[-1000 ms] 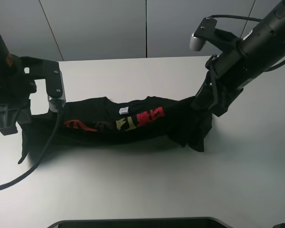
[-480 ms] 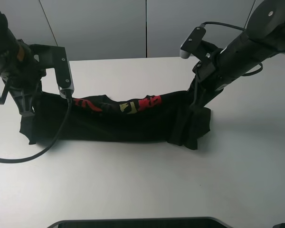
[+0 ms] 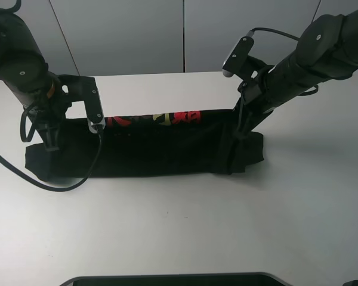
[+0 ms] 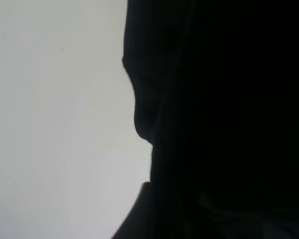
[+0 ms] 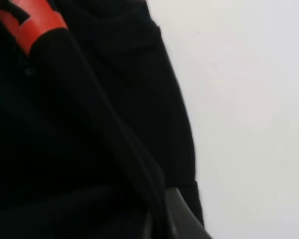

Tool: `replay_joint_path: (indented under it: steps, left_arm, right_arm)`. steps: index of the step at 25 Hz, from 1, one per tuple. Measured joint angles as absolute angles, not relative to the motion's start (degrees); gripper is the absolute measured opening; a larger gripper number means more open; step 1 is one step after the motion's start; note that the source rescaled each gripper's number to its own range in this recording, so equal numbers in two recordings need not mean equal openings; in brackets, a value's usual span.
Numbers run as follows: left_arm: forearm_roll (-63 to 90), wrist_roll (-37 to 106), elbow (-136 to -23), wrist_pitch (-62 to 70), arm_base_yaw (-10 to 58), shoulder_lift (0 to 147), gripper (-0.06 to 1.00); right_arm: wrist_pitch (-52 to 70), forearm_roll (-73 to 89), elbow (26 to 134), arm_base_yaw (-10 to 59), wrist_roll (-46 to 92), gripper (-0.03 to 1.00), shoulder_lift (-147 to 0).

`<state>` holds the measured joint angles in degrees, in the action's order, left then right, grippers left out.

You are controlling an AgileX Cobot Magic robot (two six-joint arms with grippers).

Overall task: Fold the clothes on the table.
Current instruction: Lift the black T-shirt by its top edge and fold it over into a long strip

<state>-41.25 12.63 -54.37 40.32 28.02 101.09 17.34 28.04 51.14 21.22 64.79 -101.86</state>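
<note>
Next, I release the T-shirt's held edge with my left gripper on the black cloth (image 3: 70, 137) between the shirt's end and the hanging cable.
The clothes (image 3: 155, 149) are one black T-shirt stretched in a long band across the white table (image 3: 179, 232). Red and yellow characters (image 3: 167, 117) run along its far, straight edge. My left gripper (image 3: 50, 143) points down into the shirt's left end, shut on the fabric, its fingers hidden in the black cloth. At the right end my right gripper (image 3: 241, 130) is shut on the cloth, where a folded flap (image 3: 247, 152) lies on the table. The left wrist view shows only black cloth (image 4: 229, 124) beside bare table (image 4: 55, 124). In the right wrist view a red character (image 5: 32, 25) shows on the shirt.
A black cable (image 3: 65, 183) loops from the left arm over the shirt's left part onto the table. Grey wall panels (image 3: 137, 36) stand behind the far edge. A dark rounded object (image 3: 173, 280) sits at the front edge.
Both grippers have carried the shirt's held edge away from the camera and drawn it straight. The sagging band now lies flatter, and the print has rolled up to the far edge.
</note>
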Motion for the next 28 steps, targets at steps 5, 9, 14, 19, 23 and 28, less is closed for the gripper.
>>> replay_joint_path:
  steps: [5, 9, 14, 19, 23, 28]
  left_arm:
    - [-43.31, 7.93, -54.37, 37.85, 28.02, 103.21, 0.02]
    - [-45.51, 5.07, -54.37, 36.29, 28.02, 103.56, 0.02]
    - [-46.25, 4.56, -54.37, 35.69, 28.02, 103.56, 0.02]
    - [-46.64, 4.07, -54.37, 31.28, 26.69, 103.82, 0.02]
    - [-46.66, 3.55, -54.37, 28.77, 24.22, 106.14, 0.02]
    - [-46.76, 3.45, -54.37, 26.63, 22.77, 109.74, 0.02]
  right_arm:
    - [13.06, 28.15, 51.14, 21.22, 66.04, 0.01, -101.96]
    - [11.12, 28.15, 51.14, 21.22, 66.55, 0.01, -103.45]
    - [8.63, 28.15, 51.14, 21.22, 66.83, 0.01, -106.66]
    - [6.68, 28.15, 51.14, 21.22, 66.83, 0.01, -108.79]
    - [4.61, 28.15, 51.14, 21.22, 66.83, 0.01, -109.43]
    - [3.73, 28.05, 51.14, 21.22, 66.83, 0.01, -109.47]
